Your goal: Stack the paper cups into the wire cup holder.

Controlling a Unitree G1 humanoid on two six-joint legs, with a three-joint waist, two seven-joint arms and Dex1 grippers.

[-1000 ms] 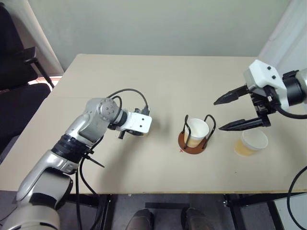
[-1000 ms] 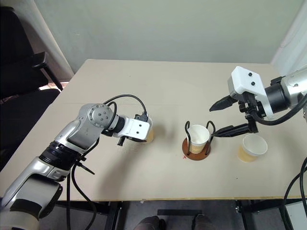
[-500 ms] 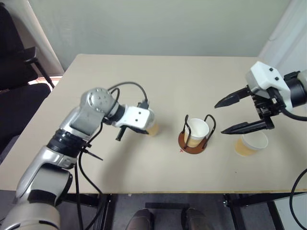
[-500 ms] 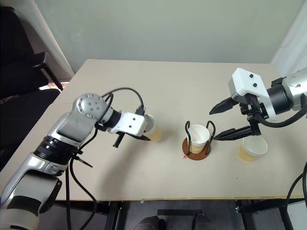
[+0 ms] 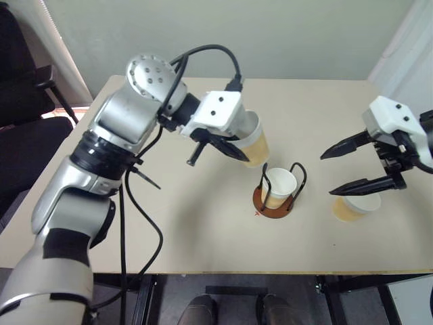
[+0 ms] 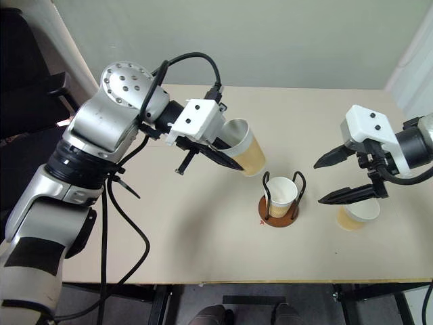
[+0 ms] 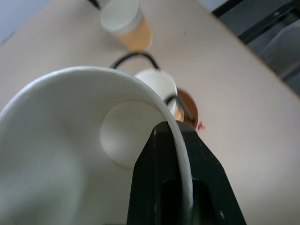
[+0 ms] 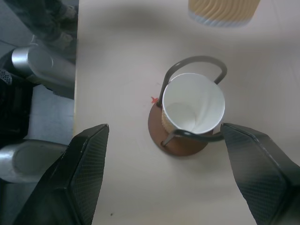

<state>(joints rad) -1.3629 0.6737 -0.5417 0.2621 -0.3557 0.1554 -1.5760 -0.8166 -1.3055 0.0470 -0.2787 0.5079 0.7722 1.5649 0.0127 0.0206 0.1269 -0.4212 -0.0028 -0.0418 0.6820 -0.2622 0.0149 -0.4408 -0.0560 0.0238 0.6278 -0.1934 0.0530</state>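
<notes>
The tan paper cup in my left gripper, now tilted in the air off to the left of the wire holder, will be let go inside the paper cup standing [image 5: 281, 183] [image 7: 160, 88] between the holder's black loops.
My left gripper [image 5: 238, 153] is shut on the rim of a tan paper cup [image 5: 252, 141], one finger inside it and one outside. It holds the cup tilted in the air, up and to the left of the wire cup holder [image 5: 265, 206]. A second paper cup [image 5: 279, 184] stands inside the holder's black loops. The third paper cup [image 5: 352, 207] stands on the table to the right of the holder. My right gripper [image 5: 329, 174] hangs open just above that cup, touching nothing. In the right wrist view, its wide-spread fingers [image 8: 79, 173] frame the holder [image 8: 180, 143].
The beige table [image 5: 169, 237] has bare room left of and in front of the holder. A black chair [image 5: 20, 101] stands off the table's left side. A pale wall runs behind the far edge.
My left gripper has lifted the cup off the table and carried it up and to the right, toward the holder. The right gripper has drawn slightly to the right, still open.
</notes>
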